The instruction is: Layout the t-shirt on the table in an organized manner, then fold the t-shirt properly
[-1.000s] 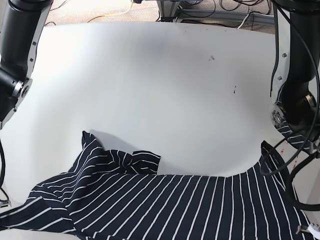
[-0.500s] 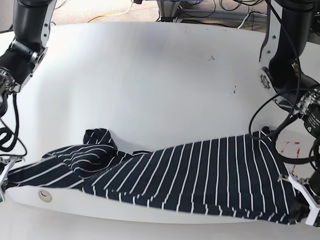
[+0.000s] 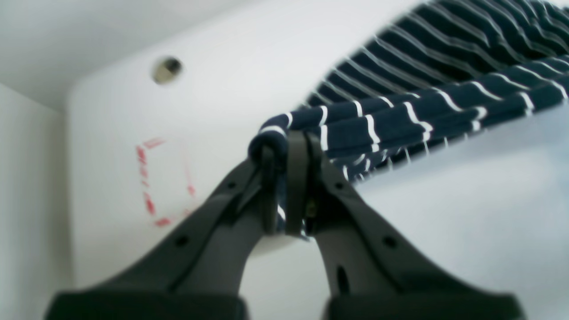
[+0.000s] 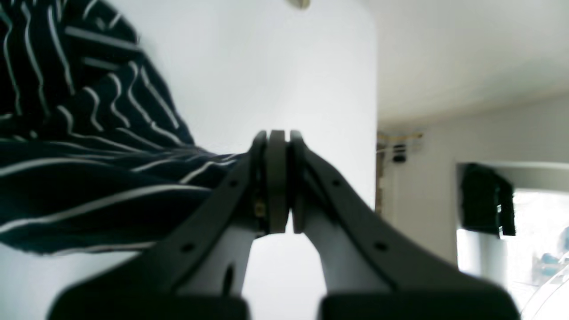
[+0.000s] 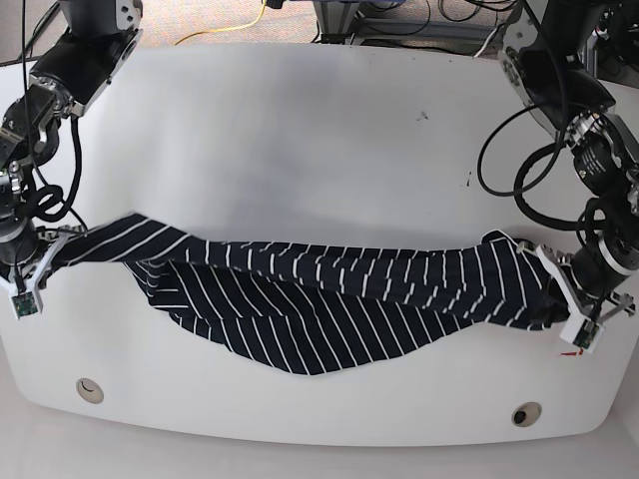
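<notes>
Next, my right gripper releases its t-shirt end at the white table's edge (image 5: 150, 48) nearest my base, beside the yellow cable.
The t-shirt (image 5: 329, 299), dark navy with thin white stripes, hangs stretched in a long band between my two grippers over the front half of the white table (image 5: 319, 130). Its middle sags down onto the tabletop. On the right of the base view, my left gripper (image 5: 545, 263) is shut on one end of the cloth. The left wrist view shows a rolled edge of the t-shirt (image 3: 400, 111) pinched at the left gripper's (image 3: 286, 149) tips. My right gripper (image 5: 60, 245) is shut on the other end, and the t-shirt (image 4: 89, 178) trails away from the right gripper (image 4: 276, 140).
Two small round fittings (image 5: 90, 389) (image 5: 525, 412) sit near the table's front edge. A red-outlined mark (image 3: 151, 186) lies under the left gripper by the rounded corner. Cables and frame parts (image 5: 399, 15) lie beyond the far edge. Both arms' cables hang beside the wrists.
Both grippers have moved away from the front edge and slightly closer together, lowering the shirt's ends. The shirt has gone from a broad sheet over the edge to a taut narrow band over the table.
</notes>
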